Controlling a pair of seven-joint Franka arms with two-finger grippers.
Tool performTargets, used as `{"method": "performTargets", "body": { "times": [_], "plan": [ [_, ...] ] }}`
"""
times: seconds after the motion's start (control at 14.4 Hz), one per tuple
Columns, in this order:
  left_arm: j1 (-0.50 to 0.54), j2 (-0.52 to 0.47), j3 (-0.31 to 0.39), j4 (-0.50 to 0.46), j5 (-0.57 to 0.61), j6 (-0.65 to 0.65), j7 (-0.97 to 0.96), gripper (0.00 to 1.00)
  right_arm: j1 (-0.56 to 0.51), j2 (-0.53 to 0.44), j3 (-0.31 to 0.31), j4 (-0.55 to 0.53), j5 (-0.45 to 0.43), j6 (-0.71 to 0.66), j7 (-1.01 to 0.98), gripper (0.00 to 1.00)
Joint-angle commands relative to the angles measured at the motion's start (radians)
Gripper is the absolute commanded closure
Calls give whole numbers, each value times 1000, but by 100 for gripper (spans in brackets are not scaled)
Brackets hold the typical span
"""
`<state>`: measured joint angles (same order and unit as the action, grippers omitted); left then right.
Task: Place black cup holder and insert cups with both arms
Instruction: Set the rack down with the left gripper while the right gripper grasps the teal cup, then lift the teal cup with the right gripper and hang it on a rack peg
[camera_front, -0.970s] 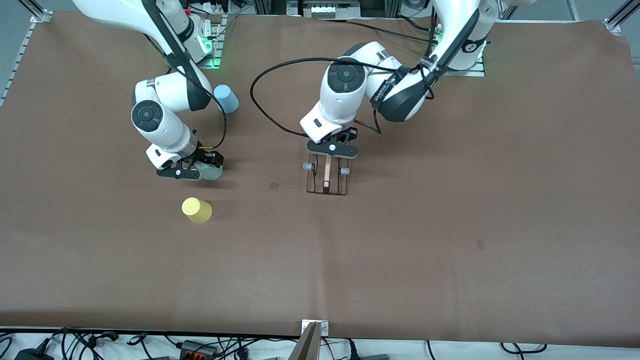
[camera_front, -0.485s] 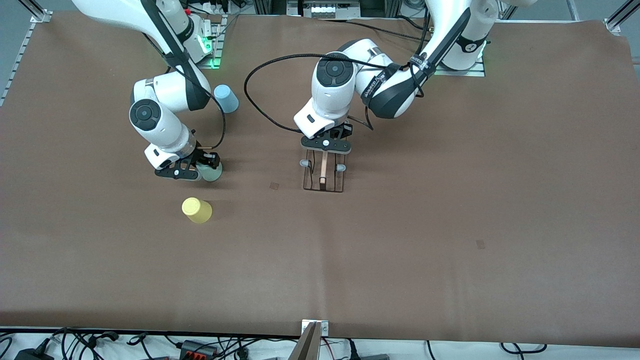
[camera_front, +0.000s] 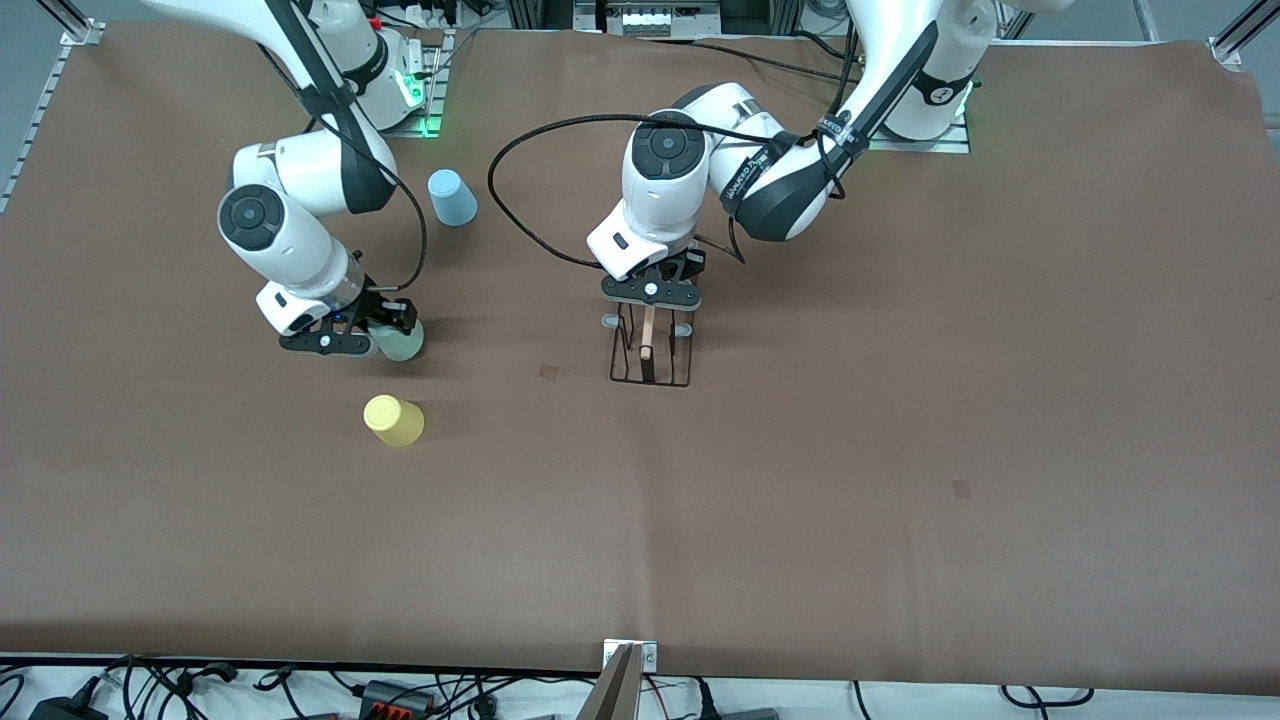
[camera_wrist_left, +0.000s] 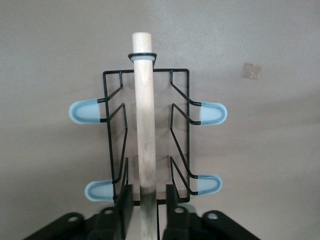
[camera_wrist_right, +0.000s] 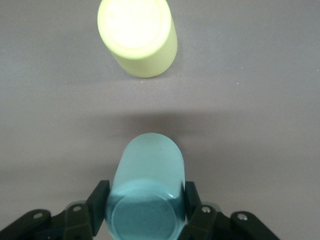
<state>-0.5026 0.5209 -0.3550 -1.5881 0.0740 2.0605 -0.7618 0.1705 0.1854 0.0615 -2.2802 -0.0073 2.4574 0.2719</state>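
Observation:
The pale green cup is to rest on the holder's peg (camera_front: 627, 259) nearest my base, toward the light blue cup, as soon as my right gripper lets go of it.
The black cup holder (camera_front: 650, 362) rests on the table near the middle, its wooden rod (camera_wrist_left: 142, 120) running between pale-blue-tipped pegs (camera_wrist_left: 85, 111). My left gripper (camera_front: 650, 303) sits at the rod's end and is open: its fingers (camera_wrist_left: 125, 202) flank the rod with small gaps on both sides. My right gripper (camera_front: 385, 335) is shut on the pale green cup (camera_wrist_right: 147, 175), whose closed end faces the wrist. The yellow cup (camera_front: 393, 420) stands nearer the front camera, just past the held cup (camera_front: 402, 344). The light blue cup (camera_front: 452, 197) stands upside down close to the right arm's base.
Brown paper covers the table (camera_front: 900, 400). A black cable (camera_front: 520, 200) loops from the left arm between the blue cup and the holder. A small dark patch (camera_front: 549, 371) marks the paper beside the holder. Cables and plugs lie along the front edge.
My right gripper closed on the green cup and carried it slightly toward the right arm's end. My left gripper shifted with the holder, then let go of the rod.

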Motion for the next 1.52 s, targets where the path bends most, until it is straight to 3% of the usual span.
{"method": "performTargets", "body": {
  "times": [0.0, 0.21, 0.35, 0.55, 0.83, 1.04, 1.11, 1.32, 1.45],
  "plan": [
    [4, -18, 5, 26, 18, -37, -5, 0, -32, -49, 3, -7, 9, -27, -80, 98],
    [65, -91, 11, 33, 20, -152, 69, 0, -31, -145, 6, 21, 10, -206, -59, 98],
    [130, -134, 11, 37, 20, -273, 219, 0, -22, -211, 14, 41, 29, -317, -33, 97],
    [261, -189, 11, 37, 20, -414, 465, 0, 50, -244, 56, 146, 64, -460, 172, 97],
    [484, -211, 13, 40, 20, -465, 789, 0, 245, -209, 81, 223, 70, -445, 577, 97],
    [604, -213, 4, 45, 21, -461, 838, 0, 334, -121, 187, 271, 69, -368, 891, 97],
    [610, -209, 11, 46, 26, -454, 863, 0, 372, -84, 195, 287, 67, -336, 977, 97],
    [625, -167, 13, 162, 168, -456, 884, 0, 464, 12, 195, 317, 49, -243, 1157, 97],
    [630, -134, 14, 276, 179, -454, 872, 0, 468, 25, 196, 321, 47, -228, 1172, 97]
  ]
}}
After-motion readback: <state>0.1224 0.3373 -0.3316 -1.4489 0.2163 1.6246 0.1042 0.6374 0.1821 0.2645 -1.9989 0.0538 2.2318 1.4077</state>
